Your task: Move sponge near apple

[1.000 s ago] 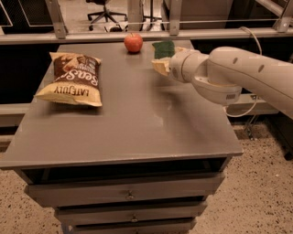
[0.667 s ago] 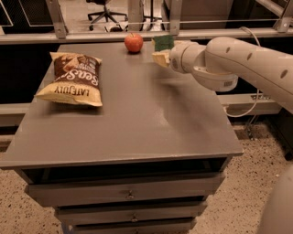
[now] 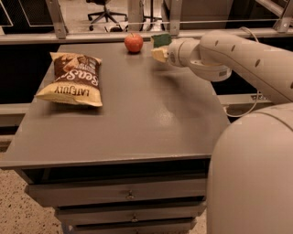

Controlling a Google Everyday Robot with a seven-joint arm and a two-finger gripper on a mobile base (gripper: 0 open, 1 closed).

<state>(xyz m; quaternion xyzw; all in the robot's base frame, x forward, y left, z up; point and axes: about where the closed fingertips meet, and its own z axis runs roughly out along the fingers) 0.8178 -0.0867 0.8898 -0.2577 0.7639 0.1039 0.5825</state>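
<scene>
I will set the sponge free from my gripper on the grey table [image 3: 146,56], close beside the red apple, on the side toward the arm.
The red apple [image 3: 133,42] sits near the far edge of the grey table [image 3: 137,114]. The sponge [image 3: 160,40], dark green on top with pale yellow foam below, is held in my gripper [image 3: 160,51] just above the table, a short way to the right of the apple. My gripper is shut on the sponge; the pale arm reaches in from the right, and its fingers are mostly hidden behind the sponge and wrist.
A brown chip bag [image 3: 73,78] lies on the left part of the table. A rail [image 3: 91,35] runs behind the table's far edge, with an office chair [image 3: 104,10] beyond. Drawers [image 3: 130,194] sit below the table front. The robot's body [image 3: 256,173] fills the lower right.
My gripper has carried the sponge left and farther back, closer to the apple. The camera has stayed in place.
</scene>
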